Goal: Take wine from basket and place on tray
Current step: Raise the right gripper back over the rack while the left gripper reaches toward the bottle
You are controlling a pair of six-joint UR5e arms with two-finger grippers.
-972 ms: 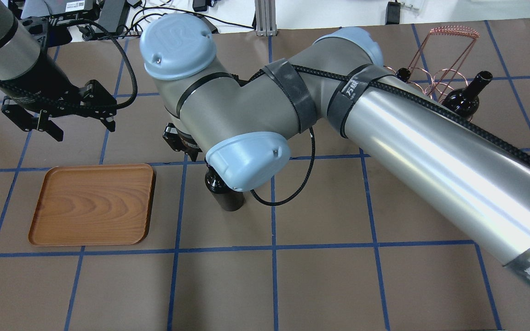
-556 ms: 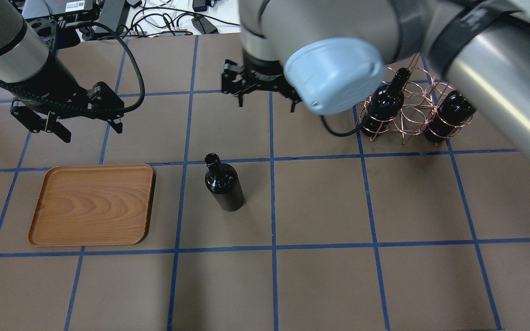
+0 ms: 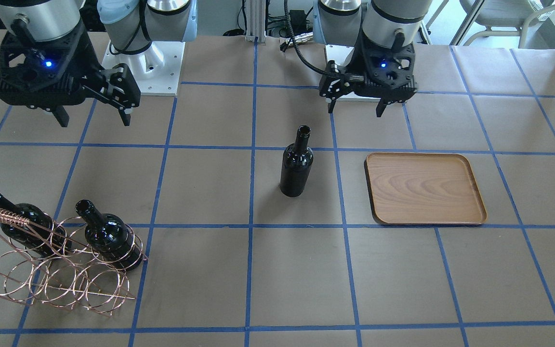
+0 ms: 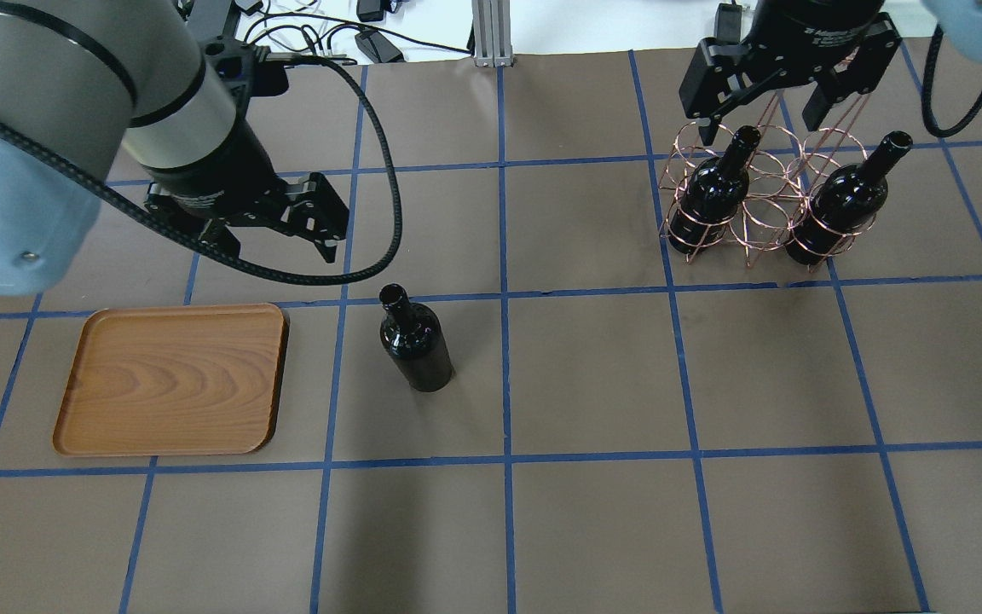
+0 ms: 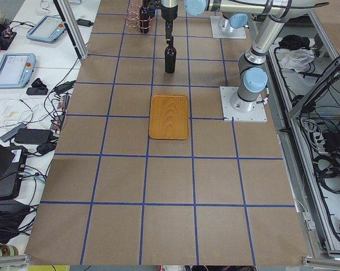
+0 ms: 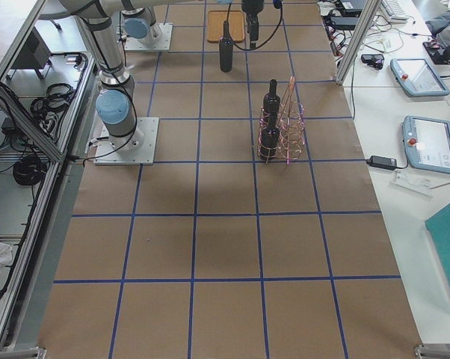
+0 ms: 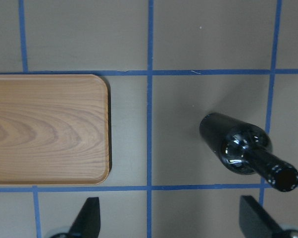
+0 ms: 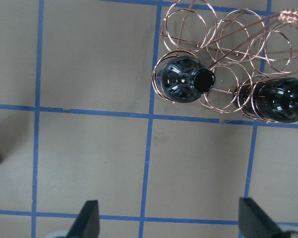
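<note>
My left gripper needs to grab the neck [image 3: 301, 140] [image 7: 268, 163] of the upright wine bottle, the one on the table between the basket and the tray.
One wine bottle [image 4: 414, 341] stands upright on the table, right of the tray [image 4: 171, 379], apart from it. Two more bottles [image 4: 708, 192] [image 4: 840, 200] sit in the copper wire basket [image 4: 751, 223] at the far right. My left gripper [image 4: 269, 243] is open and empty, hovering behind the gap between tray and standing bottle; its wrist view shows the bottle [image 7: 238, 148] and the tray [image 7: 45, 129] below. My right gripper [image 4: 759, 119] is open and empty, above the far side of the basket; its wrist view shows the basket's rings [image 8: 213, 29] and a bottle [image 8: 183, 79].
The table is covered in brown paper with a grid of blue tape. In the front-facing view the basket [image 3: 60, 284] stands near the table's left front, the tray [image 3: 424, 188] at the right. Cables and devices lie beyond the far table edge [image 4: 329, 34].
My right arm has left the standing bottle and swung right, to above the basket. My left gripper has moved right and nearer to the bottle. The bottle and tray have not moved.
</note>
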